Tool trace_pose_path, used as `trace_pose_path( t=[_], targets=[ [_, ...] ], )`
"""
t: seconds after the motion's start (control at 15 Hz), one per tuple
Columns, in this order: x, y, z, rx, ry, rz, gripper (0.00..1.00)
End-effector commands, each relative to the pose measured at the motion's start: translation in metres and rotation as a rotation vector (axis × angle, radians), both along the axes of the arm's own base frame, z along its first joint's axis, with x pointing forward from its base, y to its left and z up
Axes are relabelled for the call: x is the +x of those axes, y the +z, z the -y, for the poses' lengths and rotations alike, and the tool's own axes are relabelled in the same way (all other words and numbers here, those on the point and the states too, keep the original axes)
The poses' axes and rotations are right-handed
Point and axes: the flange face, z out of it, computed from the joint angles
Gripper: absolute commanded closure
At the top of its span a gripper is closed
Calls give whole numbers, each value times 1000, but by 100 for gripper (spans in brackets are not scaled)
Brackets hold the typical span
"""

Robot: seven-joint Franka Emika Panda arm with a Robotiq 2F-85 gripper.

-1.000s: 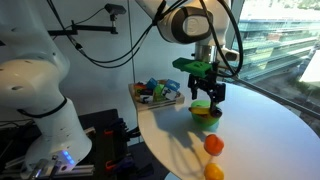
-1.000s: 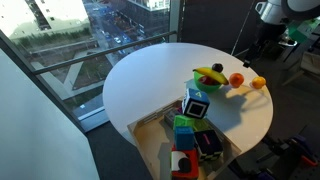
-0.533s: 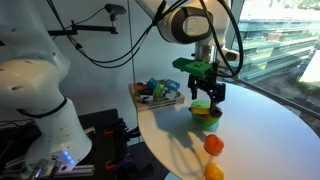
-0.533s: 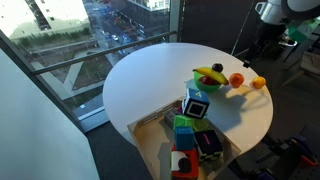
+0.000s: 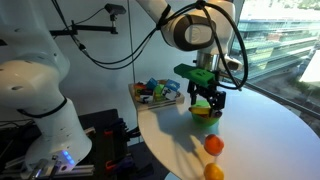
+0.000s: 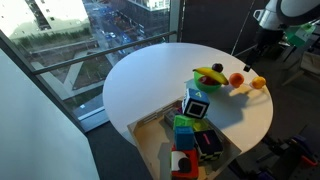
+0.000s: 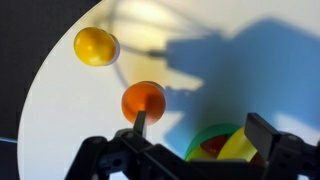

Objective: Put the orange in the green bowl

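The orange sits between the green bowl and the paler yellow-orange fruit near the table edge. My gripper needs to close on the orange's sides (image 5: 214,145) (image 7: 143,102).
The orange (image 5: 213,145) lies on the white round table, also seen in an exterior view (image 6: 236,80) and in the wrist view (image 7: 143,101). The green bowl (image 5: 206,120) stands beside it with a banana and other fruit inside; it also shows in an exterior view (image 6: 203,85) and at the bottom of the wrist view (image 7: 203,134). My gripper (image 5: 206,100) hangs open and empty just above the bowl, short of the orange. In the wrist view its fingers (image 7: 200,128) frame the bowl, with the orange just beyond one fingertip.
A paler yellow-orange fruit (image 5: 213,171) (image 6: 258,83) (image 7: 95,46) lies past the orange near the table edge (image 7: 40,110). A pale tray of coloured items (image 5: 158,92) (image 6: 190,135) stands on the bowl's other side. A white robot base (image 5: 40,90) stands beside the table.
The gripper has shifted slightly lower and toward the orange above the bowl. The fruits and the bowl have not moved.
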Motion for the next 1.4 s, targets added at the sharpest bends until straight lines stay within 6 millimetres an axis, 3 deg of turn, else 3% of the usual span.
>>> trace_pose_path(
  t=[0.0, 0.8, 1.33],
  targets=[
    [10, -9, 15, 32, 43, 2, 0],
    [40, -63, 46, -6, 48, 38, 0],
    [45, -92, 57, -14, 36, 7, 0]
  ],
)
